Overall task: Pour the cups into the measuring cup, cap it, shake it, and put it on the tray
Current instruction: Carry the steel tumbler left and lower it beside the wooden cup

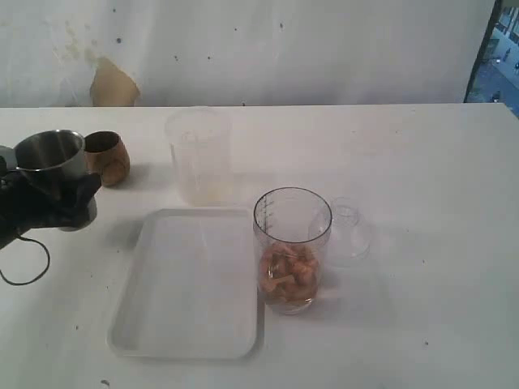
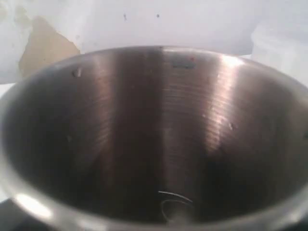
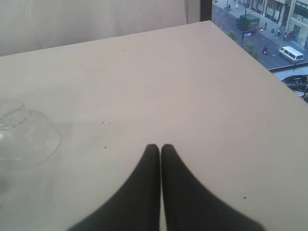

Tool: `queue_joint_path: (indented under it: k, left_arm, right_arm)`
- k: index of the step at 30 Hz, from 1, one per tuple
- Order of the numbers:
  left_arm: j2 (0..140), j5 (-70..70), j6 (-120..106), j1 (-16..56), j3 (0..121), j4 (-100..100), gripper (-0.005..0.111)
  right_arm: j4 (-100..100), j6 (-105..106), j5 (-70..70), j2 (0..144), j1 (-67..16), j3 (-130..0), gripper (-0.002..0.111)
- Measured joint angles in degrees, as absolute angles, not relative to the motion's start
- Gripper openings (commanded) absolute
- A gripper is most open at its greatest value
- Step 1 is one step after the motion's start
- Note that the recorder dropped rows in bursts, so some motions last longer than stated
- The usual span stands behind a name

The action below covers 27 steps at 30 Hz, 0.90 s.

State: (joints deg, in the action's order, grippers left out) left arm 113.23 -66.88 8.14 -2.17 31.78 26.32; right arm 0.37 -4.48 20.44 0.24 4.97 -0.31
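Note:
My left gripper is going to release the steel tumbler on the table (image 1: 92,216), setting it free close in front of the small wooden cup.
At the table's left, my left gripper (image 1: 66,199) is shut around the steel tumbler (image 1: 50,154), which stands upright. In the left wrist view the tumbler's inside (image 2: 154,130) fills the picture and looks empty; the fingers are hidden. The small wooden cup (image 1: 107,157) stands just behind it. The measuring cup (image 1: 292,243) stands right of the tray (image 1: 190,324) with brownish pieces at its bottom. The clear dome cap (image 1: 349,232) lies beside it, and the cap (image 3: 26,132) also shows in the right wrist view. My right gripper (image 3: 160,147) is shut and holds nothing, over bare table.
A cloudy frosted cup (image 1: 199,154) stands behind the tray. The table's right edge (image 3: 260,57) runs near the right gripper, with a window and a street beyond it. A black cable (image 1: 24,271) hangs in a loop from my left gripper.

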Motion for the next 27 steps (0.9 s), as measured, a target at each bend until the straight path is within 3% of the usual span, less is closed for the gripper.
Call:
queue_joint_path:
  k: [13,24,27]
  left_arm:
    - [120.84,-67.39,7.29,-2.17,40.66,32.25,0.000]
    - [123.46,-67.87,7.93,-2.17,41.18,32.25,0.000]
    - [123.55,-67.87,7.93,-2.17,41.18,32.25,0.007]
  right_arm:
    - [0.37,-4.48,20.44,0.24,4.97,-0.31,0.000]
    - [0.37,-4.48,20.44,0.24,4.97,-0.31,0.000]
    - [0.37,-4.48,20.44,0.24,4.97,-0.31,0.000]
